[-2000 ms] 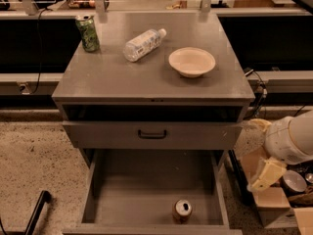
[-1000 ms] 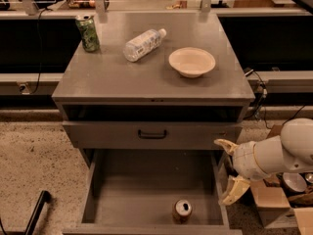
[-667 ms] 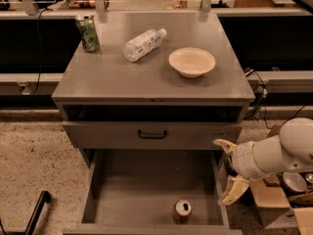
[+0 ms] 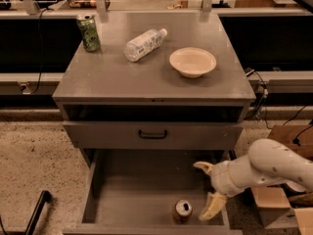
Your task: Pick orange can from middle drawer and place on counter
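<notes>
The orange can stands upright in the open middle drawer, so my gripper will close around the orange can's upper sides (image 4: pixel 183 210), just below its top.
The orange can (image 4: pixel 182 211) stands upright on the floor of the open middle drawer (image 4: pixel 132 192), near its front edge and right of centre. My gripper (image 4: pixel 207 190) is open over the drawer's right side, just right of the can and slightly above it, not touching it. One cream finger (image 4: pixel 204 168) points back-left, the other (image 4: pixel 211 207) hangs down next to the can. The white arm comes in from the right. The counter (image 4: pixel 112 77) is the grey cabinet top above.
On the counter stand a green patterned can (image 4: pixel 88 32) at the back left, a clear plastic bottle (image 4: pixel 143 44) lying on its side, and a cream bowl (image 4: pixel 192 61). A closed drawer front with a dark handle (image 4: pixel 152 134) sits above the open drawer. Cardboard boxes (image 4: pixel 279 199) are at the right.
The arm has moved left from outside the cabinet to over the drawer's right side and dropped closer to the can. The can has not moved.
</notes>
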You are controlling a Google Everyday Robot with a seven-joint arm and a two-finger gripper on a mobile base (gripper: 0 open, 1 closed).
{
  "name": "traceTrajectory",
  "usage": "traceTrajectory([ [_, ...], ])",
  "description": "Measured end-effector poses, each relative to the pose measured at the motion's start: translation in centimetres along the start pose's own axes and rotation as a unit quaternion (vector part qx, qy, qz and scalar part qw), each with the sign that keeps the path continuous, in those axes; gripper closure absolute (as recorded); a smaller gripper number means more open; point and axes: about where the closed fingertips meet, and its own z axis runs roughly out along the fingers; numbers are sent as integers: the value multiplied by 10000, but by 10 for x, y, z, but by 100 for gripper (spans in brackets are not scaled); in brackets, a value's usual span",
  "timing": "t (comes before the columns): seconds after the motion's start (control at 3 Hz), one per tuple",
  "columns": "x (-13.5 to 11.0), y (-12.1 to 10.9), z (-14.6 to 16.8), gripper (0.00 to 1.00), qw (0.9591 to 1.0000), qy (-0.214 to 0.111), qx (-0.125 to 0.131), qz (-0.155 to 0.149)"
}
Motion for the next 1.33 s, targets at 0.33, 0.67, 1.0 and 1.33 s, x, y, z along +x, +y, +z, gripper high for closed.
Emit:
traceTrajectory([
  [0.33, 9, 7, 41, 8, 9998, -63, -194, 33],
  [0.67, 14, 8, 65, 12, 9994, -182, -279, 84],
  [1.0, 24, 10, 84, 18, 9988, -279, -336, 202],
  [1.33, 34, 14, 99, 22, 9982, -331, -402, 283],
])
